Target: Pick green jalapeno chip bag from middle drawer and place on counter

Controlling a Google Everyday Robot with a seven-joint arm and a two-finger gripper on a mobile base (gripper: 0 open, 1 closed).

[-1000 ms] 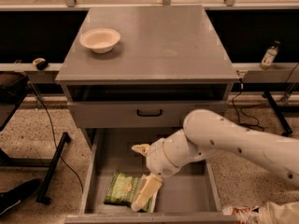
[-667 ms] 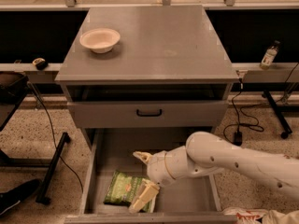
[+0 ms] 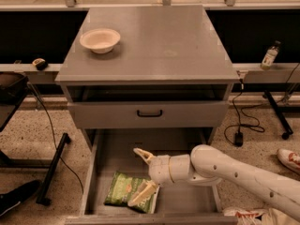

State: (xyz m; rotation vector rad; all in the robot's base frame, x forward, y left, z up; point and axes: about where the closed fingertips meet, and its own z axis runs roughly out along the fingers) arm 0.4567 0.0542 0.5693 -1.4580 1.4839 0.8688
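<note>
Next, my gripper goes to the green jalapeno chip bag in the open middle drawer and takes hold of the bag's middle (image 3: 130, 188).
The green jalapeno chip bag (image 3: 125, 191) lies flat on the floor of the open middle drawer (image 3: 185, 203), near its front left. My gripper (image 3: 142, 176) reaches in from the right on a white arm. It is open: one finger points up and back over the drawer floor, the other finger (image 3: 143, 194) lies over the bag's right end. The bag is not lifted. The counter (image 3: 164, 36) is the grey top of the cabinet, above and behind the drawer.
A cream bowl (image 3: 100, 40) stands on the counter's left rear. A shut drawer front with a black handle (image 3: 149, 113) sits above the open drawer. A bottle (image 3: 269, 56) stands on a ledge at right. Cables and a black stand leg lie on the floor.
My arm has dropped lower over the drawer. The gripper now sits over the bag's right end. The bag has not moved.
</note>
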